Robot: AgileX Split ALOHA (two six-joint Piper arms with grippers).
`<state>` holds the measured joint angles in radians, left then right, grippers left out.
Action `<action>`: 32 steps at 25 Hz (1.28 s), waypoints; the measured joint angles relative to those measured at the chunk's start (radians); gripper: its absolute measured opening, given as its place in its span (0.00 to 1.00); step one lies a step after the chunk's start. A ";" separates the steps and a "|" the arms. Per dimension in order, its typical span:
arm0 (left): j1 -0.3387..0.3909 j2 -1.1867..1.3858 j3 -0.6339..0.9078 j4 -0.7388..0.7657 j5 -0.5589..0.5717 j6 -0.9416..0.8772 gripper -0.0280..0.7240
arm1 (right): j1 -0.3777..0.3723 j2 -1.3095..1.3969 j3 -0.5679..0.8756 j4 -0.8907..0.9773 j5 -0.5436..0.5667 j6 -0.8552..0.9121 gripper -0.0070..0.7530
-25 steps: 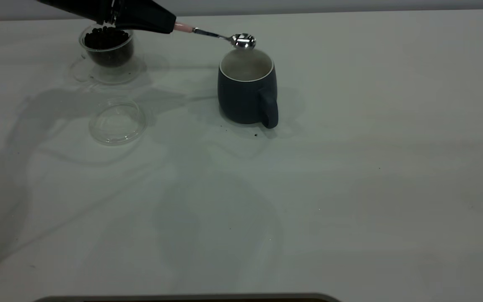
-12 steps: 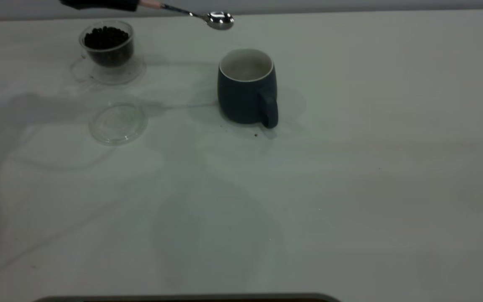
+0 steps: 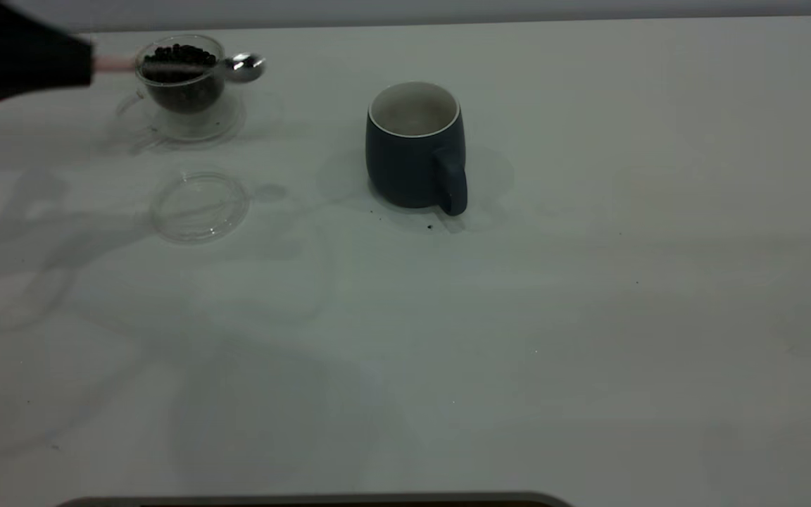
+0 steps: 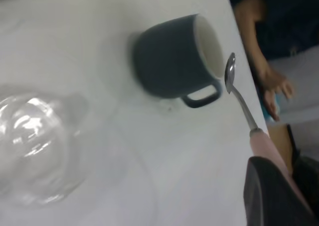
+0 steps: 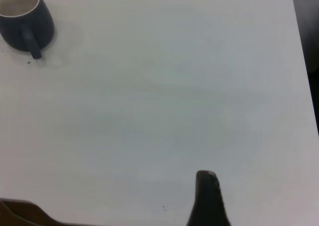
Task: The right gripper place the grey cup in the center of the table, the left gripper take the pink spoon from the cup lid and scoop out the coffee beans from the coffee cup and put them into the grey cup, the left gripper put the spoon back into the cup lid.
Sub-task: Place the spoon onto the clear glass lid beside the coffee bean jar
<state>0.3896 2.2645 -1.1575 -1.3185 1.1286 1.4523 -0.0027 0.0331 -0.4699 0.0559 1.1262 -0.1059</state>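
My left gripper should put the pink spoon down across the rim of the cup lid [image 3: 158, 204] [image 4: 5, 178], with the spoon's bowl inside.
My left gripper [image 3: 82, 67] is at the far left, shut on the handle of the pink spoon [image 3: 245, 65]. The spoon reaches level through the air in front of the coffee cup [image 3: 181, 88]. Its shiny bowl pokes out past the cup's right side and looks empty. Coffee beans [image 3: 180, 55] fill the coffee cup to the rim. The cup lid [image 3: 198, 205] lies bare in front of it. The grey cup [image 3: 412, 148] stands upright near the table's middle, handle toward the front. In the left wrist view the spoon [image 4: 230, 74]'s bowl is just right of the grey cup's mouth, the spoon held by the gripper [image 4: 274, 176].
The coffee cup stands on a clear saucer [image 3: 226, 123]. A person's hand [image 4: 271, 81] shows beyond the table edge in the left wrist view. My right gripper [image 5: 207, 196] hangs over bare white table [image 5: 174, 86], well away from the grey cup [image 5: 22, 17].
My left gripper has carried the spoon from over the grey cup's rim up and back to the left. The spoon is now held in the air in front of the coffee cup.
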 joint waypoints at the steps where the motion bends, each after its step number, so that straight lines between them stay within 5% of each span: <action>1: 0.020 0.000 0.012 -0.001 -0.016 -0.006 0.20 | 0.000 0.000 0.000 0.000 0.000 0.000 0.78; 8: 0.083 0.032 0.043 0.034 -0.141 -0.100 0.20 | 0.000 0.000 0.000 0.000 0.000 0.001 0.78; 19: 0.083 0.143 0.043 0.047 -0.222 -0.102 0.20 | 0.000 0.000 0.000 0.000 0.000 0.000 0.78; 32: 0.026 0.210 0.043 -0.104 -0.245 -0.009 0.20 | 0.000 0.000 0.000 0.000 0.000 0.001 0.78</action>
<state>0.4156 2.4741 -1.1142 -1.4225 0.8832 1.4434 -0.0027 0.0331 -0.4699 0.0559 1.1262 -0.1046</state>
